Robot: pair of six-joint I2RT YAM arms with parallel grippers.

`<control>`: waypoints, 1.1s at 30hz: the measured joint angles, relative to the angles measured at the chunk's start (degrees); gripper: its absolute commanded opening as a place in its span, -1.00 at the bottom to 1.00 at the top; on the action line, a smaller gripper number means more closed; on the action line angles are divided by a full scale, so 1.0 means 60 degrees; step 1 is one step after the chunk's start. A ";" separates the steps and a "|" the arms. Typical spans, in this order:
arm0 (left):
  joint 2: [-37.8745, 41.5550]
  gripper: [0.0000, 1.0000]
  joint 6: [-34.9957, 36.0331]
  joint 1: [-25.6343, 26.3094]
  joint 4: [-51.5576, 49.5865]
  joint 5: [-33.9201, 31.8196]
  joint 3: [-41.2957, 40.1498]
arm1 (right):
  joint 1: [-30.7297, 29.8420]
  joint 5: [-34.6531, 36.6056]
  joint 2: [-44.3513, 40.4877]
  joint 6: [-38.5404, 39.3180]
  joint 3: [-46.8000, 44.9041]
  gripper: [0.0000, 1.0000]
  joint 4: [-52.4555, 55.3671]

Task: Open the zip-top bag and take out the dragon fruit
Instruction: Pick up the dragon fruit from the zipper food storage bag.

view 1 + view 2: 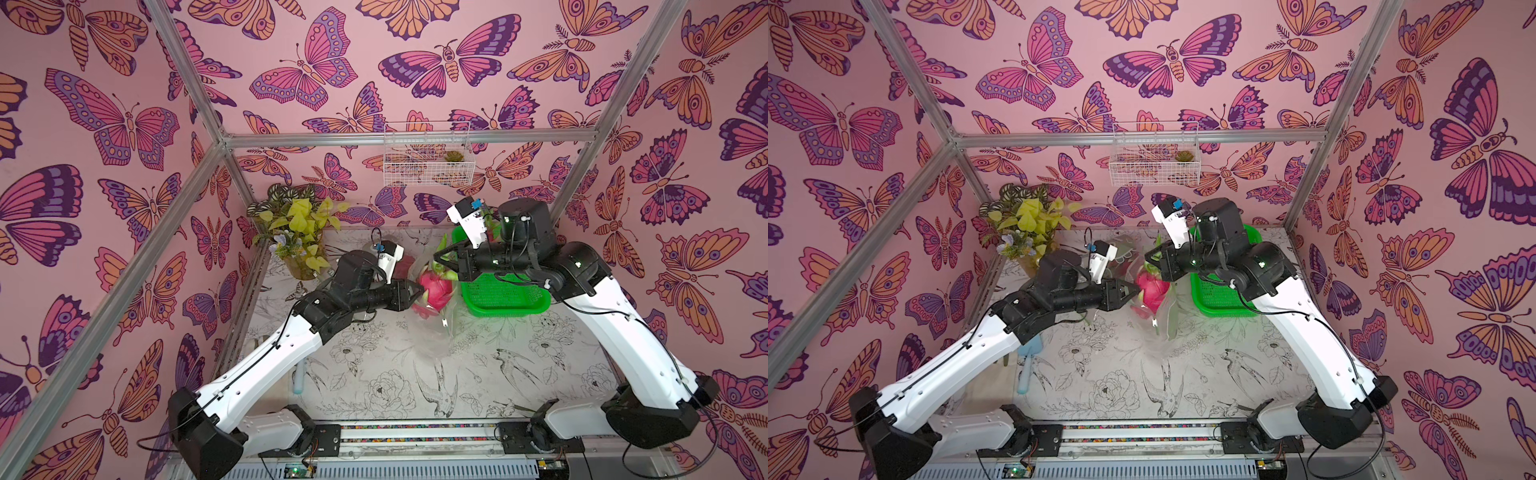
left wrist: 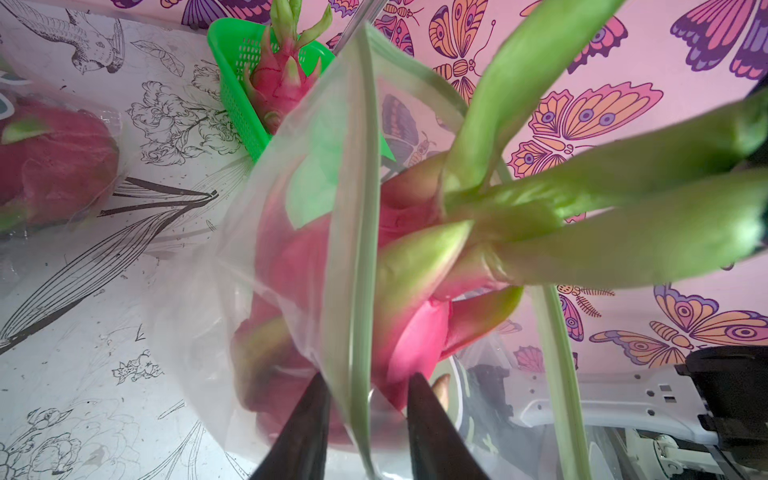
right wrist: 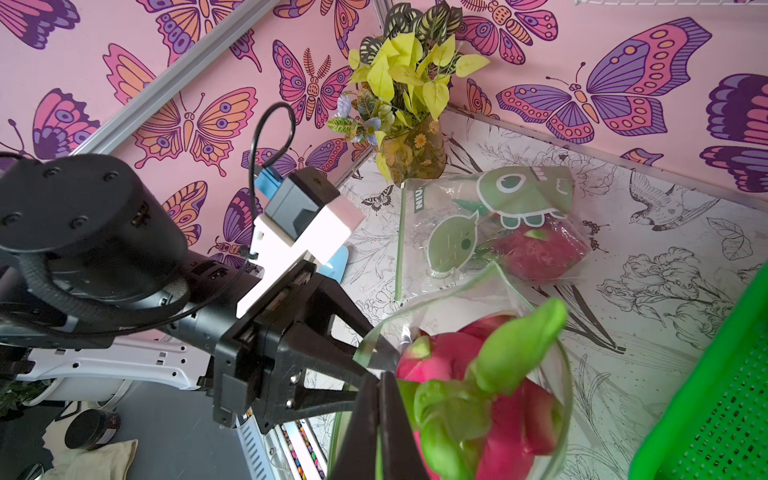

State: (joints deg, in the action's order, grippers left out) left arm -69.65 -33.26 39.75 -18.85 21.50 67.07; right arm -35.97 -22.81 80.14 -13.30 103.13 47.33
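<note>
The bag's zip runs loose through the robot's left gripper as the bag wraps the body of the dragon fruit, so the left gripper should take a new grip on the bag's rim (image 2: 367, 192) and pull it down.
A clear zip-top bag (image 1: 432, 332) (image 1: 1167, 320) hangs above the table's middle with its mouth open. A magenta dragon fruit (image 1: 434, 286) (image 1: 1152, 286) (image 3: 511, 407) sits in it, its green scales (image 2: 582, 216) sticking out of the mouth. My right gripper (image 1: 436, 253) (image 3: 380, 374) is shut on the dragon fruit's green scales. My left gripper (image 1: 419, 291) (image 2: 368, 376) is at the rim, jaws apart, with the zip strip (image 2: 361, 291) running loose between its fingers. Another dragon fruit (image 2: 278, 83) stands in the green basket (image 1: 503, 299).
A second printed bag (image 3: 498, 216) with a redder dragon fruit (image 3: 540, 249) lies on the table behind. A potted plant (image 1: 299, 232) stands in the back left corner. A white wire basket (image 1: 428, 153) hangs on the back wall. A blue tool (image 1: 1027, 365) lies under my left arm.
</note>
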 measured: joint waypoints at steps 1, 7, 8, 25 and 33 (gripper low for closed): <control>0.0040 -0.31 0.0011 0.0000 -0.0007 0.0004 -0.0058 | 0.0000 -0.0022 0.0000 0.0000 0.0004 -1.00 -0.0004; 0.0062 -0.56 0.0157 -0.0007 -0.0004 0.0029 -0.0080 | 0.0066 -0.0135 0.0000 -0.0029 0.0164 -1.00 -0.0011; 0.0062 -0.61 0.0157 -0.0007 -0.0004 0.0025 -0.0080 | 0.0076 -0.0138 0.0000 -0.0033 0.0182 -1.00 -0.0029; 0.0004 -0.90 -0.0397 -0.0018 0.0149 -0.0714 -0.0080 | 0.0441 -0.1031 0.0073 -0.0517 0.0863 -1.00 -0.0678; -0.0106 -0.50 -0.0703 -0.0080 0.0175 -0.0871 -0.0080 | 0.0747 -0.1650 0.0076 -0.0834 0.0863 -1.00 -0.1169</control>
State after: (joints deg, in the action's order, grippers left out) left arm -70.28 -37.47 39.27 -17.80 16.27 66.59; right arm -31.48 -32.71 80.60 -18.31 108.31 40.32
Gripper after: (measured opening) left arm 0.186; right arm 0.058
